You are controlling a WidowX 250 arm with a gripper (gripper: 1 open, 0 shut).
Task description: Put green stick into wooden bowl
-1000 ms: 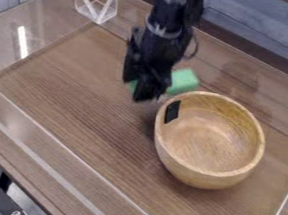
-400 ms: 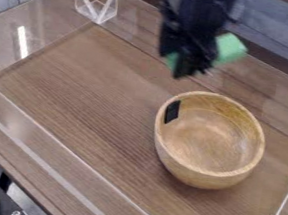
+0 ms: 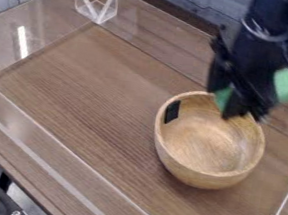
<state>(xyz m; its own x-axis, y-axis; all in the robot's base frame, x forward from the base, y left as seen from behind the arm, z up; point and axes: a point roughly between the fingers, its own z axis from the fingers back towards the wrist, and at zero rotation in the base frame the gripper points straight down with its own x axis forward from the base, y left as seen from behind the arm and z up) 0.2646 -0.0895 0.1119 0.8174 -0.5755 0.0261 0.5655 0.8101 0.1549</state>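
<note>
Next, I release the green stick, now held over the bowl's far side, with my gripper over the middle of the wooden bowl (image 3: pixel 244 126), at a spot away from the black mark.
My black gripper (image 3: pixel 243 93) hangs pointing down over the far side of the wooden bowl (image 3: pixel 209 149), shut on the green stick (image 3: pixel 287 85). The bright-green block sticks out to the right of the fingers, above the bowl's far right rim. The bowl is round, light tan with thick walls and a small black mark (image 3: pixel 171 113) at its left rim. It rests on the wooden tabletop (image 3: pixel 83 81) and its inside looks bare.
Low clear plastic walls (image 3: pixel 22 37) run around the tabletop. A clear plastic stand (image 3: pixel 94 4) sits at the far left corner. A pale plank wall lies behind the table.
The gripper has carried the green stick to the right, from beside the bowl's left rim to above the bowl's far side, rising a little on the way.
</note>
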